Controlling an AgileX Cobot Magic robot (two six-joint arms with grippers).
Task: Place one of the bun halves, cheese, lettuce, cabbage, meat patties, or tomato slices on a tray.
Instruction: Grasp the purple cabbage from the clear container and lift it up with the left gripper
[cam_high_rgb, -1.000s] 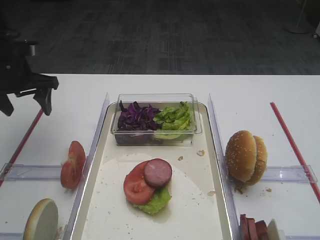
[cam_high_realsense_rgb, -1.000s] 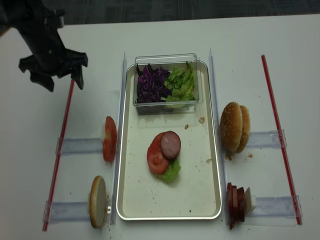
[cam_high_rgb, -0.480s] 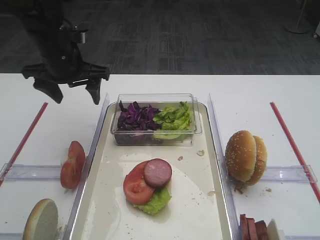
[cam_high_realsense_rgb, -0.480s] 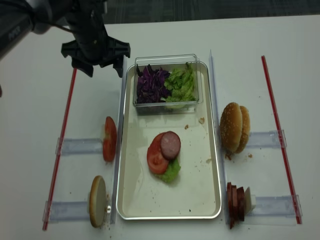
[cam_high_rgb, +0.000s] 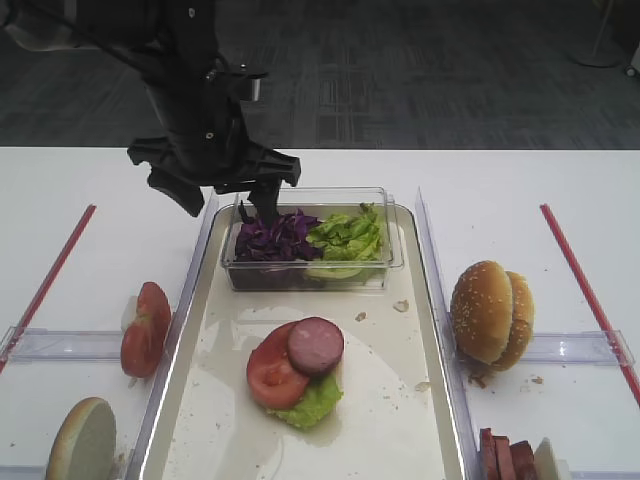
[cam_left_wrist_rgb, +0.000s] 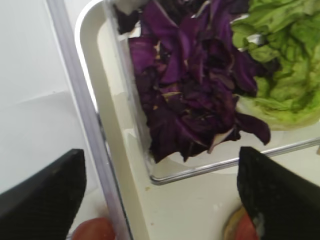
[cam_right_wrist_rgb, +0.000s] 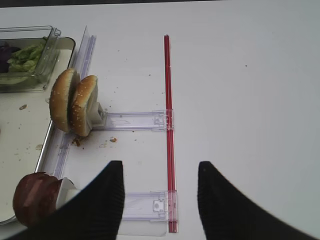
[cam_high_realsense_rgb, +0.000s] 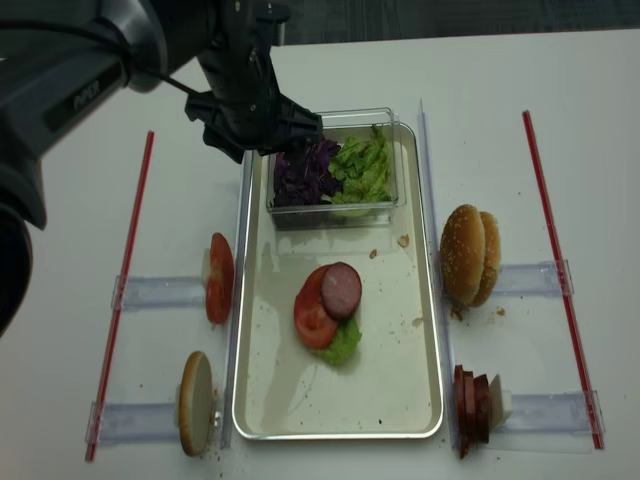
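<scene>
The middle of the purple cabbage (cam_high_realsense_rgb: 306, 181) (cam_left_wrist_rgb: 195, 100) in the clear tub, beside the green lettuce, is the next place for my left gripper to go down to and close.
My left gripper (cam_high_rgb: 225, 200) hangs open over the left end of a clear tub, just above the purple cabbage (cam_left_wrist_rgb: 190, 90); nothing sits between its fingers. Green lettuce (cam_high_rgb: 347, 235) fills the tub's right half. On the metal tray (cam_high_rgb: 400, 400) lies a stack: a lettuce leaf, a tomato slice (cam_high_rgb: 270, 378) and a meat patty (cam_high_rgb: 316, 345) on top. Two bun halves (cam_high_rgb: 490, 313) stand on edge right of the tray. My right gripper (cam_right_wrist_rgb: 160, 167) is open above bare table, holding nothing. I cannot make out the cheese for sure.
The clear tub (cam_high_rgb: 385, 262) sits at the tray's far end. Tomato slices (cam_high_rgb: 145, 328) and one bun half (cam_high_rgb: 82, 440) stand in clear holders left of the tray. Meat patties (cam_high_rgb: 505, 458) stand at the lower right. Red strips (cam_high_rgb: 585, 290) run along both sides.
The left arm has swung in from the far left of the table to above the tub's cabbage end, with its jaws staying open. The food has not moved.
</scene>
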